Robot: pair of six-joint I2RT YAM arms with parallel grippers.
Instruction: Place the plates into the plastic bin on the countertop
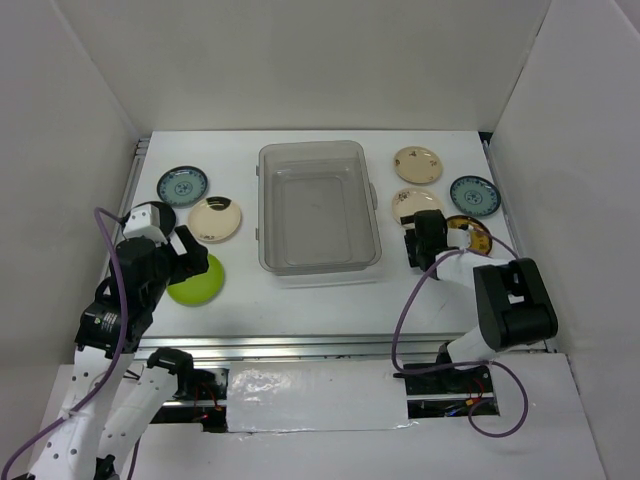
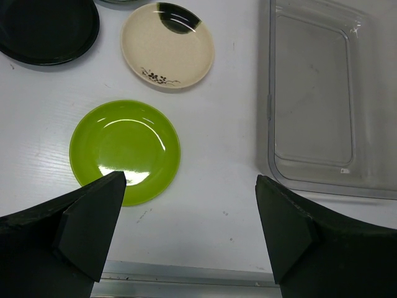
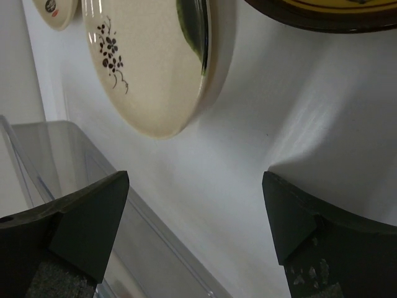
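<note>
The robot's right gripper has its fingers short of the floral plate's near edge, so it should move farther in and pinch the plate's edge point(image 3: 202, 90) beside its dark green patch.
The plastic bin point(image 1: 262, 200) stands empty mid-table. Left of it lie a blue-patterned plate point(image 1: 182, 185), a cream plate with a dark mark point(image 1: 214, 219) and a lime green plate point(image 1: 198, 282). My left gripper point(image 1: 188, 254) is open and empty, above the green plate's near edge point(image 2: 124, 149). A black plate point(image 2: 46, 28) shows in the left wrist view and, partly hidden by my left arm, in the top view. Right of the bin lie a cream plate point(image 1: 417, 164), a blue plate point(image 1: 474, 195), a cream floral plate point(image 1: 408, 203) and a yellow-and-black plate point(image 1: 472, 232). My right gripper point(image 1: 424, 246) is open and empty, just in front of the floral plate point(image 3: 149, 68).
White walls enclose the countertop point(image 1: 300, 300) on three sides. A metal rail point(image 1: 330, 345) runs along the near edge. The bin's right wall point(image 3: 56, 161) is close to my right gripper's left finger. Cables hang from both arms.
</note>
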